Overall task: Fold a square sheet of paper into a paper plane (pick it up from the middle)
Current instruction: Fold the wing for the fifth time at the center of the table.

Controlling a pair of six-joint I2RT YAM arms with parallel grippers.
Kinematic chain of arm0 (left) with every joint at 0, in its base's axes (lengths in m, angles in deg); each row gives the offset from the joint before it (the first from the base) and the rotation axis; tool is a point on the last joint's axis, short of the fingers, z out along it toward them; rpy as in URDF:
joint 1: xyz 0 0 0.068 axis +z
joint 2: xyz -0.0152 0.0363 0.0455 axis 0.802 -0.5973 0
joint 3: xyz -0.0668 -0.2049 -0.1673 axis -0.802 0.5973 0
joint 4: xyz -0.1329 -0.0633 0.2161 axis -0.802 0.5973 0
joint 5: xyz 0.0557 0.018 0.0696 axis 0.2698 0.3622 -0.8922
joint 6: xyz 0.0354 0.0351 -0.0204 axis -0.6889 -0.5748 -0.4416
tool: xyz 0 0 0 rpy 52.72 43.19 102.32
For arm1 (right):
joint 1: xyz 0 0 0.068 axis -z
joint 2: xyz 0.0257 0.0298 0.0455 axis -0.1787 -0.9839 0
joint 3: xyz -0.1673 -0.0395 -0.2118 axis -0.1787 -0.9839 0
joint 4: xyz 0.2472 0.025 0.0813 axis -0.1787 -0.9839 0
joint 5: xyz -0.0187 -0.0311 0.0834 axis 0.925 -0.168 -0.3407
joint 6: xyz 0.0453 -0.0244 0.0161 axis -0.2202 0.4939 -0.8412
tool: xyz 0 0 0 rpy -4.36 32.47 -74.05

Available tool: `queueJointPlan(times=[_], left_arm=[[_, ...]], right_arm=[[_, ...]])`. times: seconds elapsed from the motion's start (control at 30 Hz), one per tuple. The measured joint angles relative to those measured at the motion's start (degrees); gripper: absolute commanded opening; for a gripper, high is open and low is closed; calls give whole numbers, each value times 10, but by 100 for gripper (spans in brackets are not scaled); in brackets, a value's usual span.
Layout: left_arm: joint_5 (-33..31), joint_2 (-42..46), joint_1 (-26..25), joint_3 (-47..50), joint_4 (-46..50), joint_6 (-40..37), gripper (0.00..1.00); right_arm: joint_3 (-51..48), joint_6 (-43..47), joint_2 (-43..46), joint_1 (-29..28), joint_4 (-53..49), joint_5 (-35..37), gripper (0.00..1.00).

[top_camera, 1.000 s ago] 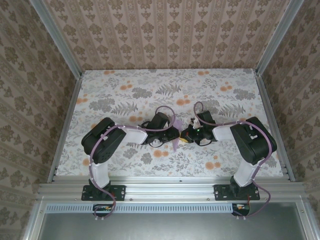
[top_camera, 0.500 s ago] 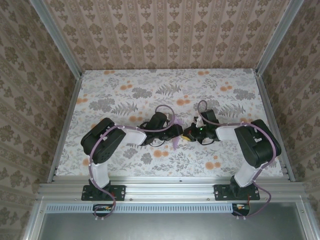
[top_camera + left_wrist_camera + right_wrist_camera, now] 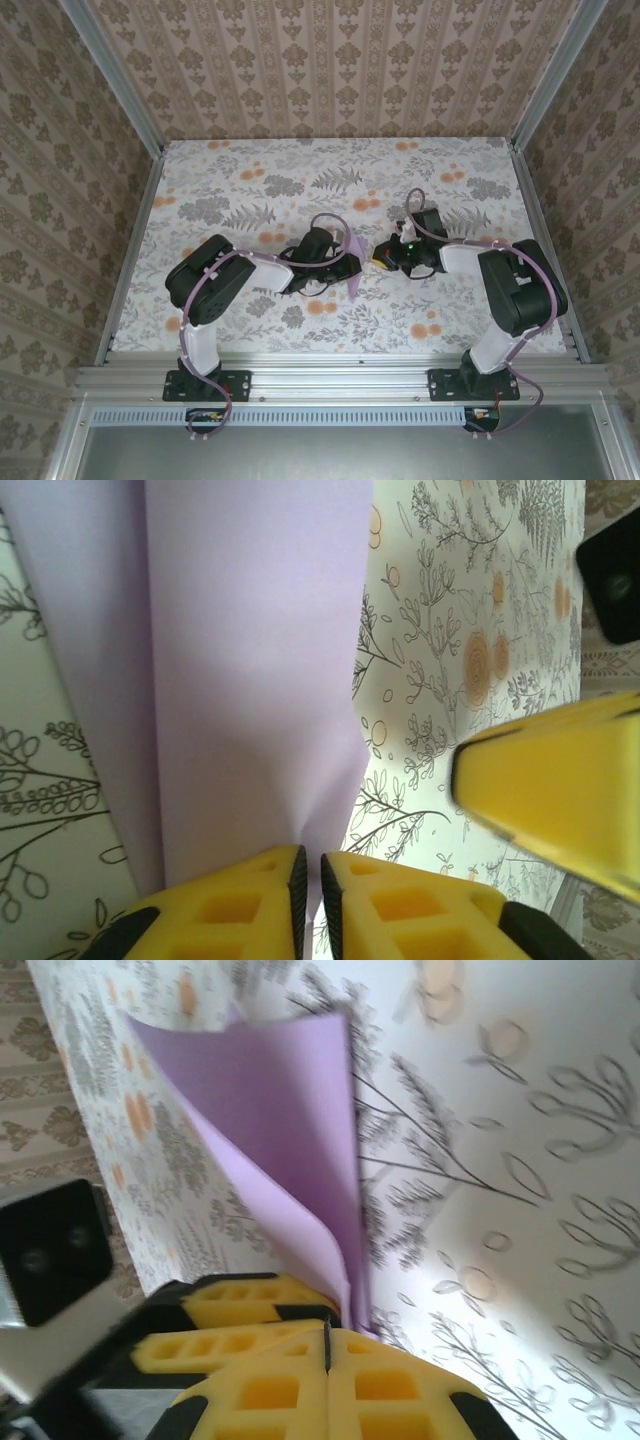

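Note:
The paper's middle is in my left gripper and its near end is loose, so my right gripper needs to hold the paper steady before my left gripper takes that end (image 3: 353, 291).
The square sheet of paper (image 3: 355, 265) is lavender and folded in two, and it stands on edge above the floral table. My left gripper (image 3: 347, 262) is shut on its lower edge; in the left wrist view the paper (image 3: 250, 660) rises from between the nearly closed jaws of the left gripper (image 3: 310, 885). My right gripper (image 3: 383, 258) sits just right of the paper, shut with nothing between its fingers. In the right wrist view the right gripper (image 3: 327, 1345) is beside the fold of the paper (image 3: 290, 1130), and the left gripper's yellow fingers (image 3: 250, 1300) lie next to it.
The floral table (image 3: 250, 180) stretches open behind and to both sides of the arms. Patterned walls and aluminium rails (image 3: 140, 250) bound it. The right gripper's yellow finger (image 3: 560, 780) crosses the left wrist view close to the paper.
The right gripper has drawn back a little to the right and away from the paper. The left jaws opened briefly and closed again on the paper, which now stands more upright.

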Motion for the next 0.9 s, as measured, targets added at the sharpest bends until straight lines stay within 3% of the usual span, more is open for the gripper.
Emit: queueJointPlan(times=[0.23,0.63,0.9], left_arm=[[0,0,0,2,4,-7,16],[-2,0,0,2,5,-11,15],[-2,0,0,2,6,-11,15]], right_arm=[[35,14,-24,-8,-4,-17,5],[39,59,-33,-19,-70,-10,20],[56,64,-62,-23,-77,-8,21]])
